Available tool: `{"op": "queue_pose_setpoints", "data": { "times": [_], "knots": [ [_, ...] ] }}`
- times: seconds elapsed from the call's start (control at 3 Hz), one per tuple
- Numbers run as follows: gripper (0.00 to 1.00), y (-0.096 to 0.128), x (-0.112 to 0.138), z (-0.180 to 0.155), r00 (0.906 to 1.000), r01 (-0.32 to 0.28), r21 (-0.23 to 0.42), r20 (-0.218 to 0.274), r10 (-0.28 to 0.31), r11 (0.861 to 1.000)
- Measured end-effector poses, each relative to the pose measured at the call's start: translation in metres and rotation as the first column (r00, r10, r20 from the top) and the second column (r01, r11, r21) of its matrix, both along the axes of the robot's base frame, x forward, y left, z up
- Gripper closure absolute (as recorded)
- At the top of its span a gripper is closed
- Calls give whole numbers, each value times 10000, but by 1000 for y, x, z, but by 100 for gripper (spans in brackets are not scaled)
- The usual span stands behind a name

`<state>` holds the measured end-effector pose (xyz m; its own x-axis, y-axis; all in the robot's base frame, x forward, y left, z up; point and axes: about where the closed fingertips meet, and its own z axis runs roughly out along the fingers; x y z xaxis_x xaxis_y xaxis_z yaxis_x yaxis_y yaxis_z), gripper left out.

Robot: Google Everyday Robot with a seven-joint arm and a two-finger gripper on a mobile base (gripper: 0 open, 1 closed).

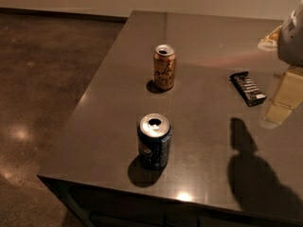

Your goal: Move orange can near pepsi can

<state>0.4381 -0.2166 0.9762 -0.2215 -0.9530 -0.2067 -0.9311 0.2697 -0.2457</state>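
Observation:
The robot's gripper should next move to the orange can's upper half (165, 62), just below its silver top, and close there.
The orange can (164, 67) stands upright on the grey table (208, 41), near its middle, with its silver top opened. The pepsi can (154, 142) stands upright closer to the table's front edge, a can's height or so in front of the orange can. My gripper (280, 105) hangs at the right edge of the camera view, above the table and well to the right of both cans, holding nothing. Its shadow falls on the table at the front right.
A dark wrapped snack bar (247, 88) lies on the table between the orange can and the gripper. The table's left edge and front edge drop to a dark speckled floor (42, 79). A wall runs along the back.

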Motion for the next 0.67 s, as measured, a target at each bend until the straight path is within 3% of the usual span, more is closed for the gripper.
{"op": "queue_pose_setpoints", "data": {
  "times": [0.33,0.67],
  "knots": [
    [0,0,0,0,10000,0,0,2,0,10000],
    [0,2,13,-2,9989,447,171,102,-449,9989]
  ]
}}
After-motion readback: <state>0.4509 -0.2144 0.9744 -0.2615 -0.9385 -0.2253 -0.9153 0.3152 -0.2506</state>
